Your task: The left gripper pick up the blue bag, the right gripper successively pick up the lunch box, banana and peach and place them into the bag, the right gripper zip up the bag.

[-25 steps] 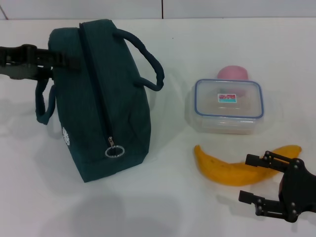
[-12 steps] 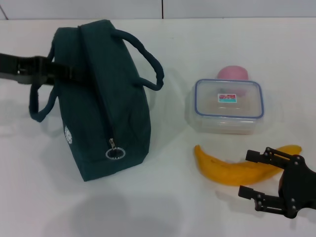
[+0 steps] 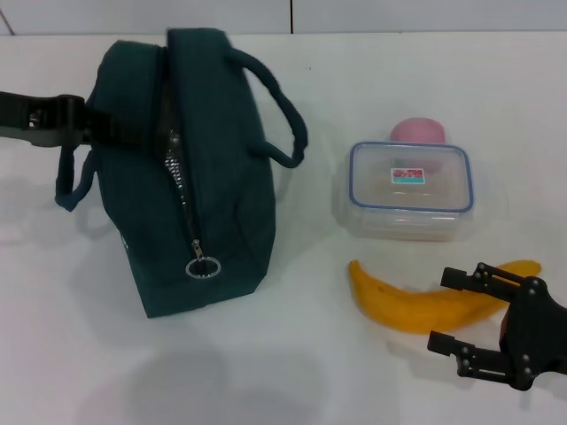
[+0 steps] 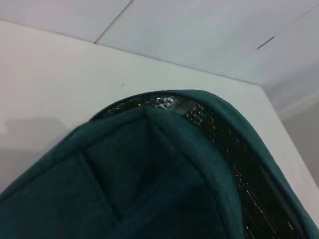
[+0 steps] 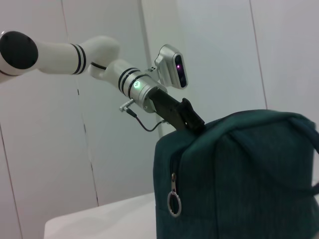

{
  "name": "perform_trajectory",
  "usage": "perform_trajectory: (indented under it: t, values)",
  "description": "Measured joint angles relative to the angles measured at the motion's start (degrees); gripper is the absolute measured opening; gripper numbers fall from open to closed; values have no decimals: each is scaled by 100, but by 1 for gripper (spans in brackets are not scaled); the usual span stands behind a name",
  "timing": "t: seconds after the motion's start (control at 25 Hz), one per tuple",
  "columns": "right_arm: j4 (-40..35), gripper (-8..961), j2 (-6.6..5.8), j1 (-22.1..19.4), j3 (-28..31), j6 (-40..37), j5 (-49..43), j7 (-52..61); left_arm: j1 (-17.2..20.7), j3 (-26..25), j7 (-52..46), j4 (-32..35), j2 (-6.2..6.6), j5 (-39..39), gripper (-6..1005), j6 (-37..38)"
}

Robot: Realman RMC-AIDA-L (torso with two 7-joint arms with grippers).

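The lunch box's short side (image 3: 469,181), the one facing away from the blue bag, is next for my right gripper, which should go and close there.
The blue bag (image 3: 204,195) stands on the white table (image 3: 292,372) at the left, its zip seam gaping a little so that silver lining (image 3: 174,152) shows. A ring zipper pull (image 3: 202,268) hangs at its near end. My left gripper (image 3: 104,126) reaches in from the left and is shut on the bag's upper edge; the right wrist view shows the left gripper (image 5: 192,122) clamped there. The lunch box (image 3: 409,190) lies at the right, with the peach (image 3: 418,130) behind it and the banana (image 3: 399,305) in front. My right gripper (image 3: 441,312) hovers open by the banana's right end.
One loop handle (image 3: 282,124) of the bag arches toward the lunch box; the other (image 3: 69,181) droops on the left side. Bare table lies in front of the bag and between the bag and the fruit. A wall seam runs along the table's far edge.
The bag's top has tipped and shifted to the right, and its seam has spread to show the lining. The left gripper stays on the bag. The right gripper barely moved.
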Motion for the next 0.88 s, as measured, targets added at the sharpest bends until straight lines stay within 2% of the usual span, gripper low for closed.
perform_trajectory:
  t: [0.2,0.28,0.6,0.88]
  values:
    - [257,766,0,14,12,-8,435,189,74,-20,-7,-20,14,-293,190,2]
    - [434,766,0,20,17,6,802,389,100,-21,-12,-134,15,-492,27,3]
    - [1499,766,0,-31,18,176,3063,2260,152,-21,-62,-244,29,-756,28,25]
    - [1749,766,0,0,17,846,3478,3768,172,-21,-58,-245,30,-772,27,63]
